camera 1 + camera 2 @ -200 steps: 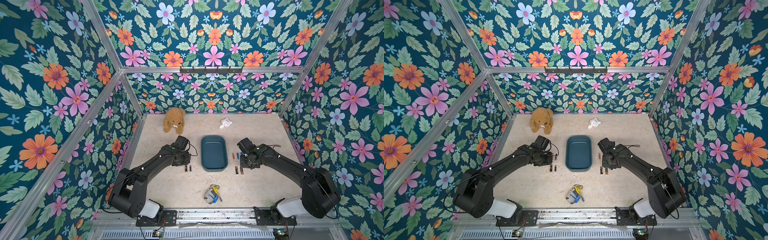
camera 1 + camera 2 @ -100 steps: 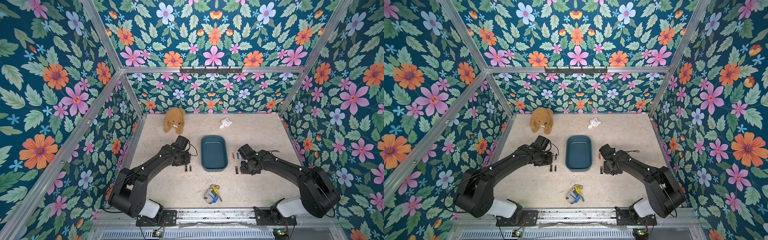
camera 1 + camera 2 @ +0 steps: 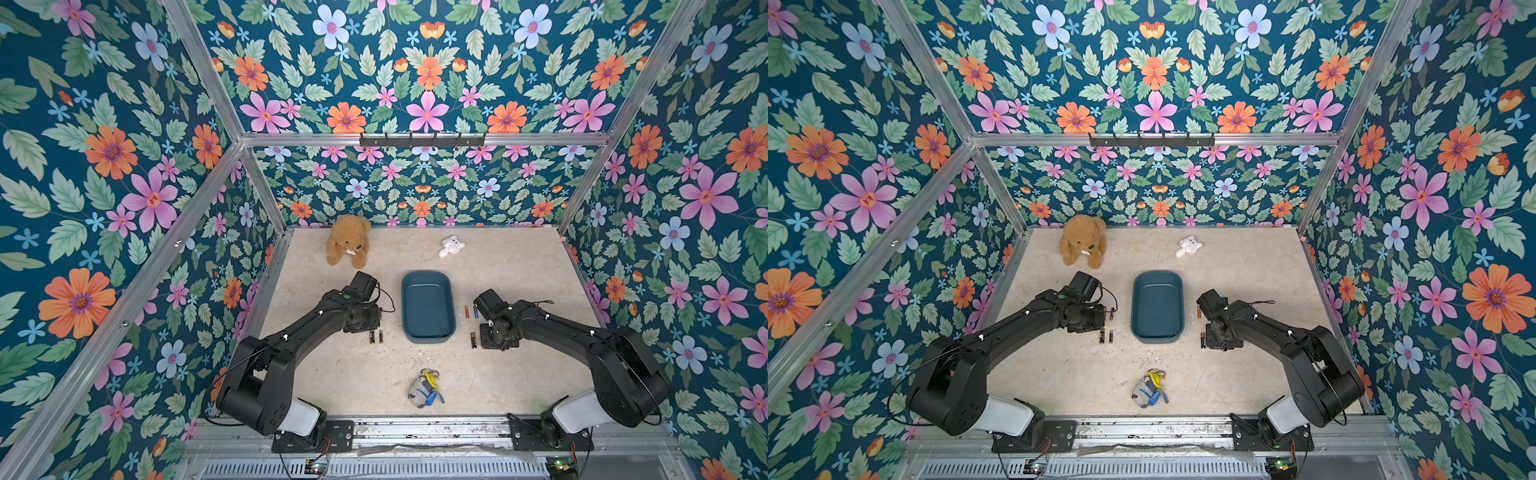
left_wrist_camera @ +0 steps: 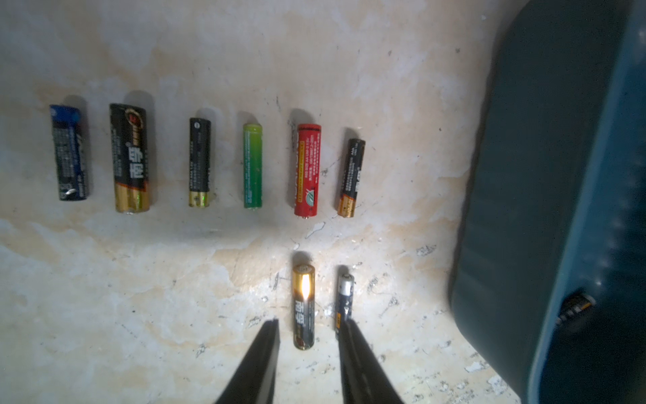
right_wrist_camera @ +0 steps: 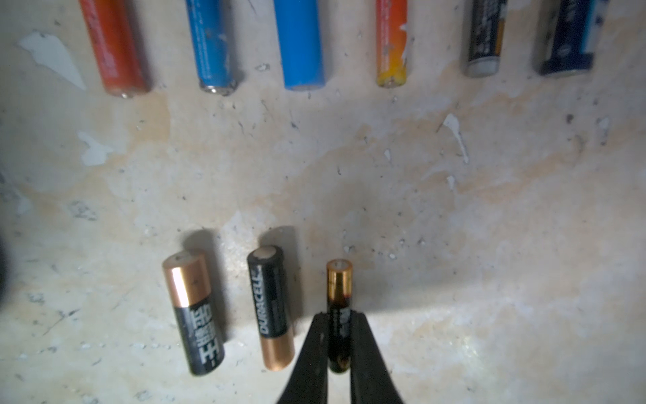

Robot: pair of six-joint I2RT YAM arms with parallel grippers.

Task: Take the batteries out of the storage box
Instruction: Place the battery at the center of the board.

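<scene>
My right gripper is going to set the slim black-gold battery down beside the two black-copper batteries (image 3: 493,342) (image 5: 344,304), away from the teal tray.
The storage box (image 3: 427,277) (image 3: 1157,277) is a teal tray in mid-table between my arms; its floor looks bare in both top views. Batteries lie in rows on the table either side of it. My left gripper (image 4: 311,327) is open, its fingers standing either side of a black-gold battery (image 4: 303,304) that lies flat beside a slimmer one (image 4: 345,297); a row of several batteries (image 4: 252,168) lies beyond. My right gripper (image 5: 339,320) is shut on a slim black-gold battery (image 5: 339,290), low over the table beside two black-copper batteries (image 5: 271,300). Orange and blue ones (image 5: 300,45) lie farther off.
A brown teddy bear (image 3: 348,245) sits at the back left and a small white toy (image 3: 452,246) at the back. A grey, blue and yellow toy (image 3: 424,388) lies near the front edge. Floral walls close in three sides.
The right wrist has moved toward the front edge and down, now covering part of the pair of batteries right of the box. The left arm has not moved.
</scene>
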